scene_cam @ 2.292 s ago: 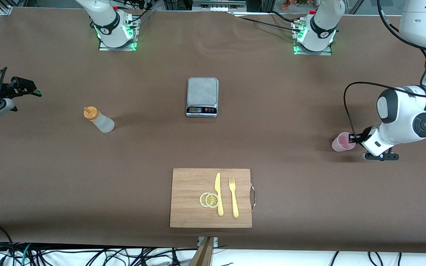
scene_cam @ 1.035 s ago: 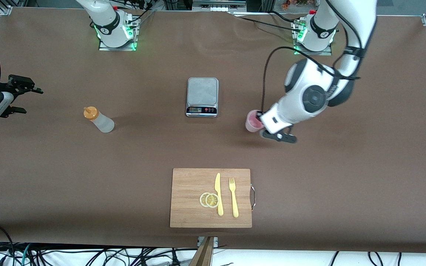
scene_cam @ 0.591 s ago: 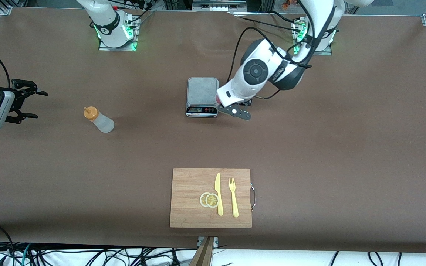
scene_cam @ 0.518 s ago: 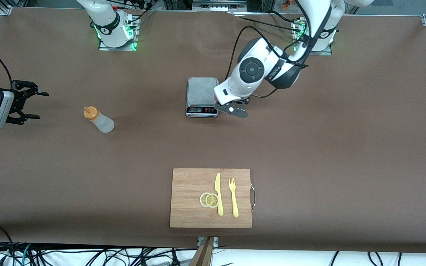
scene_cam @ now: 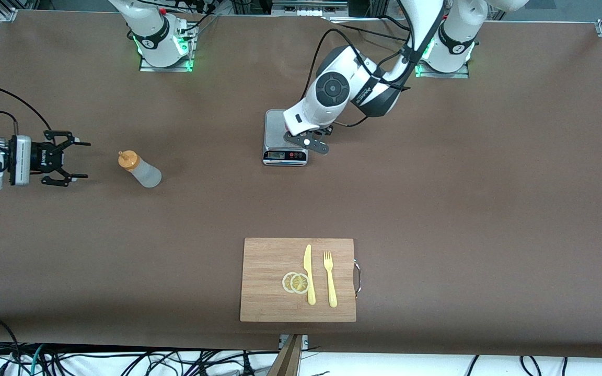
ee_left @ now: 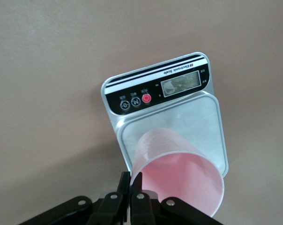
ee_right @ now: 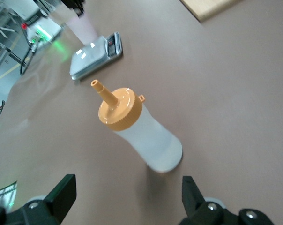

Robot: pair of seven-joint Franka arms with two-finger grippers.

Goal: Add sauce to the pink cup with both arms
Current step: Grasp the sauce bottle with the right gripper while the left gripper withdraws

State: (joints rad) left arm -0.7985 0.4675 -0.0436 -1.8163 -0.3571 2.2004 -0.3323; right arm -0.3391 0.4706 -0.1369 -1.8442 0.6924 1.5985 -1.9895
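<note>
The sauce bottle has an orange nozzle cap above its body. I will move my right gripper to the bottle next and close it on its whitish body [scene_cam: 145, 173] [ee_right: 152, 143], below that cap.
The sauce bottle [scene_cam: 141, 169], whitish with an orange nozzle cap, stands on the table toward the right arm's end. My right gripper [scene_cam: 84, 160] is open and empty, level with the bottle and a short way from it. In the right wrist view the bottle [ee_right: 141, 136] stands apart from the open gripper [ee_right: 127, 197], facing the gap between its fingers. My left gripper [ee_left: 131, 183] is shut on the rim of the pink cup [ee_left: 179, 173] and holds it over the scale [ee_left: 212, 117]. In the front view the left arm's wrist hides the cup. The cup also shows in the right wrist view [ee_right: 83, 26].
The grey kitchen scale [scene_cam: 280, 125] sits mid-table, nearer the robot bases. A wooden cutting board [scene_cam: 264, 292] near the front edge carries a yellow knife [scene_cam: 309, 274], a yellow fork [scene_cam: 330, 279] and lemon slices [scene_cam: 296, 282].
The left arm has carried the pink cup from its end of the table to over the scale. The right gripper has moved in toward the bottle.
</note>
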